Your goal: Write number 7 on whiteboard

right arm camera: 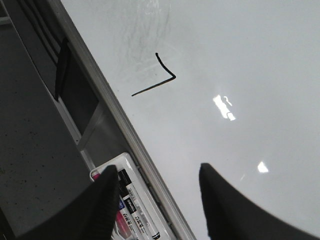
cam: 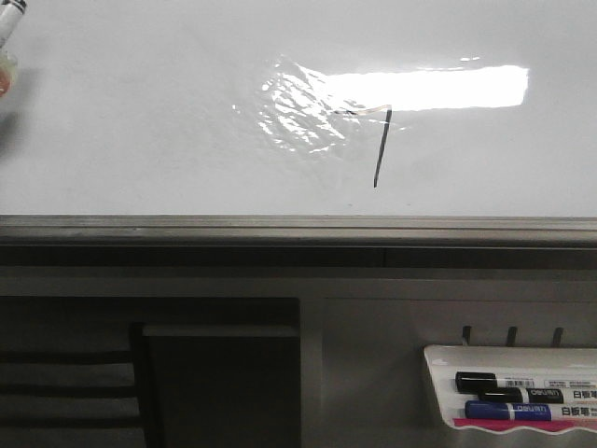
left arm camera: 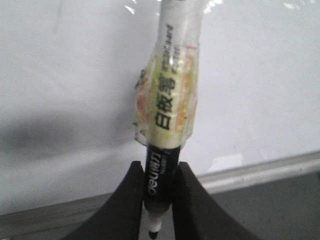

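Next, I let go of the black marker with my left gripper, laying it flat on the bare whiteboard near the grey rail (cam: pixel 5 91), far from the 7.
The whiteboard (cam: pixel 140 121) fills the upper half of the front view, glossy white with a bright glare and a grey bottom rail. The number 7 (cam: pixel 380 149) is a thin black figure under the glare; it also shows in the right wrist view (right arm camera: pixel 159 82). My left gripper (left arm camera: pixel 160 172) is shut on a black whiteboard marker (left arm camera: pixel 167 110) wrapped in clear tape, its tip toward the camera. The marker's end shows at the far upper left of the front view (cam: pixel 9 23), away from the 7. My right gripper (right arm camera: pixel 160 175) is open and empty near the board's bottom rail.
A small white marker tray (cam: pixel 443 359) hangs below the rail at the lower right, holding two black markers (cam: pixel 504 383) and a blue marker (cam: pixel 508 411). The tray also shows in the right wrist view (right arm camera: pixel 131 162), beside my right gripper's finger. A grey cabinet front lies below the rail.
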Controlling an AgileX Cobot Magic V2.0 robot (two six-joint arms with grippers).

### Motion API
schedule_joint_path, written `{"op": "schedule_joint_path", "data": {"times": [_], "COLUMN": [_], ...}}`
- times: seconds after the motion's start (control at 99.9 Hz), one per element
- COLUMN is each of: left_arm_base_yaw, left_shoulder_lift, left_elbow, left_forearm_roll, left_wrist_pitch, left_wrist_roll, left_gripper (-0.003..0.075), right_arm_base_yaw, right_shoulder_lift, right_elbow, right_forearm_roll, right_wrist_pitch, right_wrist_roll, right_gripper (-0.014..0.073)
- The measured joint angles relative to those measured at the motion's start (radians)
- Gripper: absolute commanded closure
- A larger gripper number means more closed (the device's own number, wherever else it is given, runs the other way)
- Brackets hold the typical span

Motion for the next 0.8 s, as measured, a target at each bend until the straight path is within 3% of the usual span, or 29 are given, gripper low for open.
{"op": "schedule_joint_path", "data": {"times": [0.21,0.641,0.721,0.801], "left_arm_base_yaw": [0.007,0.007,0.007,0.007], "left_shoulder_lift": [0.072,0.116,0.116,0.116], "left_elbow": [0.009,0.009,0.009,0.009], "left_forearm_roll": [-0.05,-0.056,-0.056,-0.056], "left_wrist_pitch": [-0.115,-0.132,-0.132,-0.132], "left_wrist_roll": [-0.005,-0.007,-0.007,-0.007], "left_gripper": [0.0741,0.0734,0.0682,0.0573], "right_arm_base_yaw": [0.0,0.0,0.0,0.0], "right_shoulder_lift": [0.0,0.0,0.0,0.0], "right_elbow": [0.0,0.0,0.0,0.0], "right_forearm_roll": [0.0,0.0,0.0,0.0], "right_wrist_pitch": [0.002,0.008,0.008,0.013], "right_wrist_roll": [0.002,0.004,0.004,0.011], "right_gripper": [0.0263,0.0263,0.0263,0.0263]}}
